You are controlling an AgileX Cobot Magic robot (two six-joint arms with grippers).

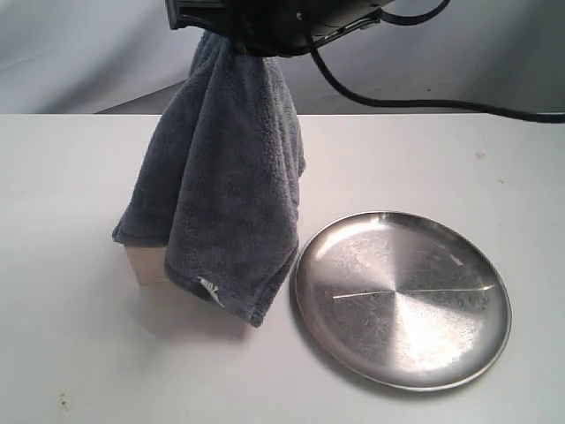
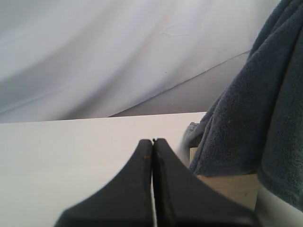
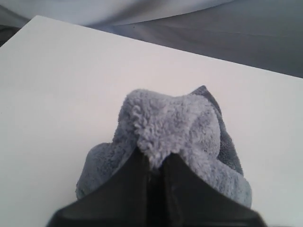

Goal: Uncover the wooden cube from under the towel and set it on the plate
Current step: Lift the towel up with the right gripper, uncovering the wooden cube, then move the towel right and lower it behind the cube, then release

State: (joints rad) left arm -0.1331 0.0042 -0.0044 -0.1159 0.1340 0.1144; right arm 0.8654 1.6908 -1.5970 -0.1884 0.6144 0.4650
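Observation:
Next, my right gripper releases the dark grey towel on the white tabletop (image 1: pixel 298 184) just behind the silver plate. The towel still drapes over the wooden cube.
The dark grey towel (image 1: pixel 221 194) hangs bunched from my right gripper (image 1: pixel 243 40) at the top of the exterior view, and its lower hem still drapes over the wooden cube (image 1: pixel 146 263). Only the cube's pale left corner shows. The silver plate (image 1: pixel 402 296) lies bare to the right of it. In the right wrist view the gripper (image 3: pixel 154 158) is shut on a tuft of the towel (image 3: pixel 175 123). In the left wrist view my left gripper (image 2: pixel 152 142) is shut and holds nothing, just short of the cube (image 2: pixel 232 187) and the hanging towel (image 2: pixel 255 109).
A white tabletop (image 1: pixel 79 353) carries everything. A black cable (image 1: pixel 424 103) runs from the right arm across the back. A grey cloth backdrop (image 1: pixel 79 53) hangs behind the table's far edge.

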